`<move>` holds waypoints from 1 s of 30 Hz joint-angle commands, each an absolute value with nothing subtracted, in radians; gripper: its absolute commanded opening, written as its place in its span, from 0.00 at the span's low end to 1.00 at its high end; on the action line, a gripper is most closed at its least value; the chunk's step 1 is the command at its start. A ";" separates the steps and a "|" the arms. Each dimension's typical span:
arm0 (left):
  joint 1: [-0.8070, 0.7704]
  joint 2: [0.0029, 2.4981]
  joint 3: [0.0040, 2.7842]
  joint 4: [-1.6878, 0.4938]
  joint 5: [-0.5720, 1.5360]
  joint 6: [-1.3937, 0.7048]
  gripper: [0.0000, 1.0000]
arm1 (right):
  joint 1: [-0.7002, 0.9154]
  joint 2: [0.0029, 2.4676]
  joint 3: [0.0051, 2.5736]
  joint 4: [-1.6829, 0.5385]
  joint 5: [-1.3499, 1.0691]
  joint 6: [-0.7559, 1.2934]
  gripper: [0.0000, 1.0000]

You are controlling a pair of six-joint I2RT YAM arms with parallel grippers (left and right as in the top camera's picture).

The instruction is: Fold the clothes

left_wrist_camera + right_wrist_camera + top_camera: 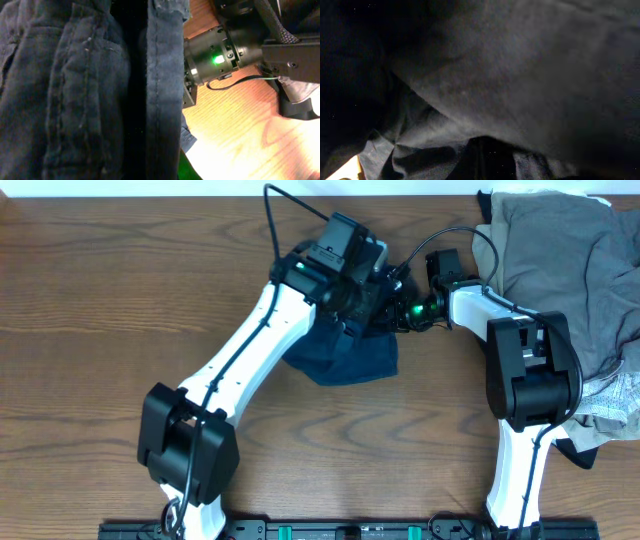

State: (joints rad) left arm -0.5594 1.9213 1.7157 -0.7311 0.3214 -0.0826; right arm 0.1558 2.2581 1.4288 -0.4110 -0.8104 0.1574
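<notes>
My left gripper needs to back off, as the shorts' upper edge is bunched under both grippers, while my right gripper takes the shorts' side edge (391, 348) and straightens the shorts.
The dark navy shorts (350, 358) sit bunched at the middle of the table, their upper edge gathered under both grippers. My left gripper (362, 302) is over that upper edge; its wrist view is filled with the shorts (85, 100), seams running up and down, and the cloth covers the fingers. My right gripper (400, 310) reaches in from the right. In the left wrist view its tip (189, 87) goes into the cloth's edge. The right wrist view shows only dark cloth (520, 75) pressed close. Both seem shut on the shorts.
A pile of other clothes lies at the back right: a grey garment (560, 240), a white-patterned one (612, 405) and a black one (578, 452) by the right arm's base. Bare wood table (120, 300) spreads to the left and front.
</notes>
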 commanded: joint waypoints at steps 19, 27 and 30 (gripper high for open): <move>-0.563 1.980 1.752 -0.687 0.275 -0.088 0.34 | 0.046 1.961 1.406 -0.342 -0.747 0.265 0.18; -0.501 1.946 1.753 -0.699 0.219 -0.088 0.54 | -0.017 1.861 1.406 -0.492 -0.738 0.197 0.65; -0.433 1.897 1.753 -0.732 0.218 -0.088 0.63 | -0.009 1.869 1.406 -0.596 -0.736 0.132 0.89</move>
